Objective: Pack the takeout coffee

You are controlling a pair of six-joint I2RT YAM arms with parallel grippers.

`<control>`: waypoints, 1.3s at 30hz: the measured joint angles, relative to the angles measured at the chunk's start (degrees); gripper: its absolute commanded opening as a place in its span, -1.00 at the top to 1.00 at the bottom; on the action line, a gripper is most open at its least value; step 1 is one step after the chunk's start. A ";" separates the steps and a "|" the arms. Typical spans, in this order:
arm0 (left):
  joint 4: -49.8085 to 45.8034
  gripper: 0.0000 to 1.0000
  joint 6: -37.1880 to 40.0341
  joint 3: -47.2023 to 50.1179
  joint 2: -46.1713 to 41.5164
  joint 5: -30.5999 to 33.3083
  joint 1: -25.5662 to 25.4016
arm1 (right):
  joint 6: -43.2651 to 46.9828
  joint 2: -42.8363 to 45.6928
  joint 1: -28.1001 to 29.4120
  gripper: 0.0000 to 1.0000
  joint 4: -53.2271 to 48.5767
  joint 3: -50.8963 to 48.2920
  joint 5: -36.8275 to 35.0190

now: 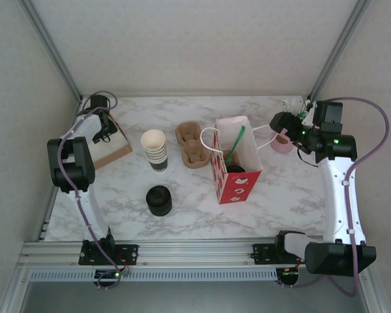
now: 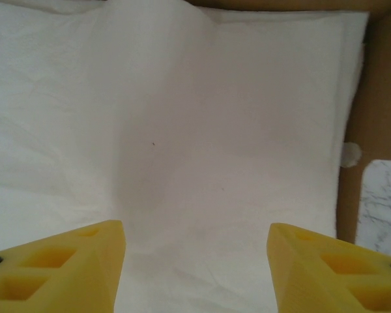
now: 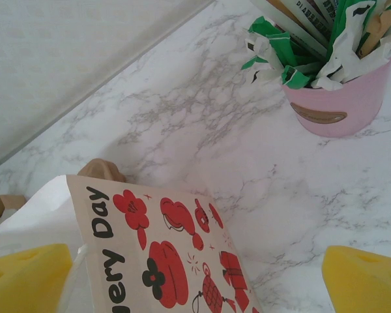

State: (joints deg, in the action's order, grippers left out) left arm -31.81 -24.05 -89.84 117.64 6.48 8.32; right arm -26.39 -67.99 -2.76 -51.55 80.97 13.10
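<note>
I should press lower and pinch up its middle (image 2: 182, 238) before lifting, as the top napkin lies spread over the brown box below my left gripper's open fingers.
The red-and-white paper bag (image 1: 235, 175) stands open at centre right, and its printed side (image 3: 169, 261) also shows in the right wrist view. Deep in its mouth is the round black lid of the takeout coffee (image 1: 236, 171); the bag walls hide the cup body. A green stick (image 1: 238, 142) leans out of the bag. My right gripper (image 1: 278, 127) hovers open just right of the bag's far end, its yellow fingers (image 3: 26, 277) wide apart with nothing between them. My left gripper (image 1: 106, 134) is at the far left, open over white napkins (image 2: 182, 117) in a brown box (image 1: 114, 151).
A stack of lidless cream cups (image 1: 154, 150) and a brown cardboard cup carrier (image 1: 192, 145) stand left of the bag. A squat black stack of lids (image 1: 159, 199) sits nearer the front. A pink cup of green-and-white sachets (image 3: 339, 98) stands by the right gripper.
</note>
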 measured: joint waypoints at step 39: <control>-1.29 0.15 2.19 1.46 -3.98 0.42 1.38 | 0.00 0.57 0.00 -0.97 -0.02 -0.74 0.00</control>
State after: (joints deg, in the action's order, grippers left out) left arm -33.10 -21.87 -88.38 113.67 6.90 9.69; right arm -26.39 -67.42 -2.76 -51.57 80.23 13.10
